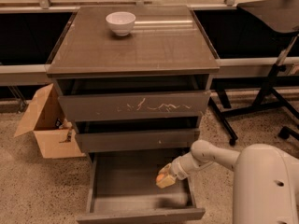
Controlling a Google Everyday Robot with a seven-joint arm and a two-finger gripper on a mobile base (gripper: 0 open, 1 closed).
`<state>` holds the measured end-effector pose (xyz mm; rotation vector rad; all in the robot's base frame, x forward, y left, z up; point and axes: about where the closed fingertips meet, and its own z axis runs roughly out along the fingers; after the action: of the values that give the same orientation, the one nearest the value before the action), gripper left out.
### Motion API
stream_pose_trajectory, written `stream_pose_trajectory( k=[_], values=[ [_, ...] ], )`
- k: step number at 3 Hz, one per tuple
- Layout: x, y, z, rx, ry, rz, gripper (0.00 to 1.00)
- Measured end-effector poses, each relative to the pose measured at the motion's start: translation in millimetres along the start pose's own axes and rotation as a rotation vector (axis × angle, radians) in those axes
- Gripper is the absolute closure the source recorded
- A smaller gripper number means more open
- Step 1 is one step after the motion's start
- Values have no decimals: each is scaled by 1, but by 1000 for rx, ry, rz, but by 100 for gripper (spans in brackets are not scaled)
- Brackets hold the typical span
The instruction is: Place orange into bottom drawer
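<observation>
Next, my gripper puts the orange on the bottom drawer's grey bottom [162,184]. It will let go there, midway front to back, nearer the arm's side. The orange is still held above the drawer floor.
The bottom drawer [126,181] is pulled open below the cabinet and shows its grey interior. My gripper [164,178] reaches in from the right and hangs over the right half of the drawer's inside. It is shut on the orange [160,177], which shows as a small orange patch between the pale fingers. The orange is held above the drawer floor, not resting on it. The white arm [205,155] runs back to my body at the lower right.
A white bowl [120,22] stands on the cabinet top [135,41]. The top drawer [135,105] has pale scratch marks; the middle drawer [135,139] is below it. An open cardboard box [44,125] sits at the left. A black stand [271,78] is at the right.
</observation>
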<state>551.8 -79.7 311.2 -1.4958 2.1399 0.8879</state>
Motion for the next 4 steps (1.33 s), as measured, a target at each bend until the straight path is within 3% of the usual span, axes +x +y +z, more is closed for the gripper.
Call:
stream_pose_trajectory(
  k=[2,3,4],
  values=[
    [11,-12,19,24,13,29,100],
    [30,-28,39,88,58,71,100],
    [52,-55,61,190,63,148,79]
  ],
)
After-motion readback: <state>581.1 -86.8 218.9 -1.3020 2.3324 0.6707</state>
